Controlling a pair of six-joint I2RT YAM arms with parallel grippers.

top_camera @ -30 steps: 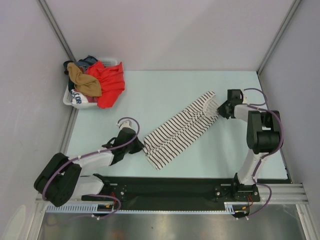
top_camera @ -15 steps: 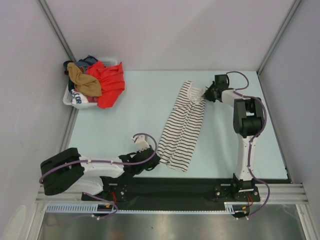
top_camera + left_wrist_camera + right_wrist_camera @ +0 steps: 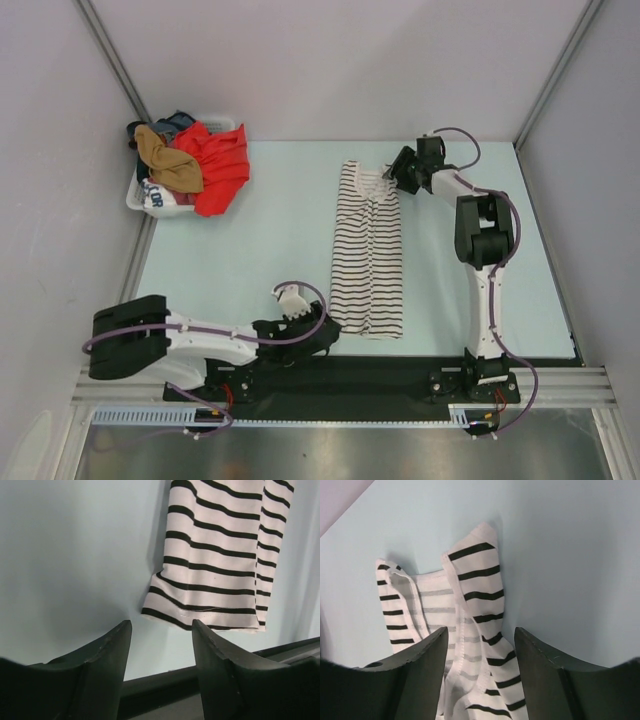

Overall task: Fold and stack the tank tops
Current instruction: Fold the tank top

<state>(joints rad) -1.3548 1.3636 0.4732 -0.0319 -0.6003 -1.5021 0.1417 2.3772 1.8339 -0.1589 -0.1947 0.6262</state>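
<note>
My left gripper should take that corner [image 3: 162,614] of the striped tank top's hem, which flares out past the top's long side, and straighten the hem before the fold.
The white, black-striped tank top [image 3: 368,250] lies flat as a long narrow strip, its straps at the far end and its hem toward the near edge. My left gripper [image 3: 327,332] is open just left of the hem corner [image 3: 200,587] and holds nothing. My right gripper [image 3: 403,174] is open at the strap end, and the loose straps [image 3: 475,587] lie on the table between and beyond its fingers. The tan-brown tank top [image 3: 168,162] is crumpled on the pile in the basket.
A white laundry basket [image 3: 137,200] stands at the far left corner with a red cloth [image 3: 218,168] draped over its side and other clothes in it. Grey walls close in the table on three sides. A black rail [image 3: 350,380] runs along the near edge.
Both grippers went from shut on the striped top's ends to open. The top swung from a diagonal to lie straight, front to back. The left arm moved right, the right arm farther back.
</note>
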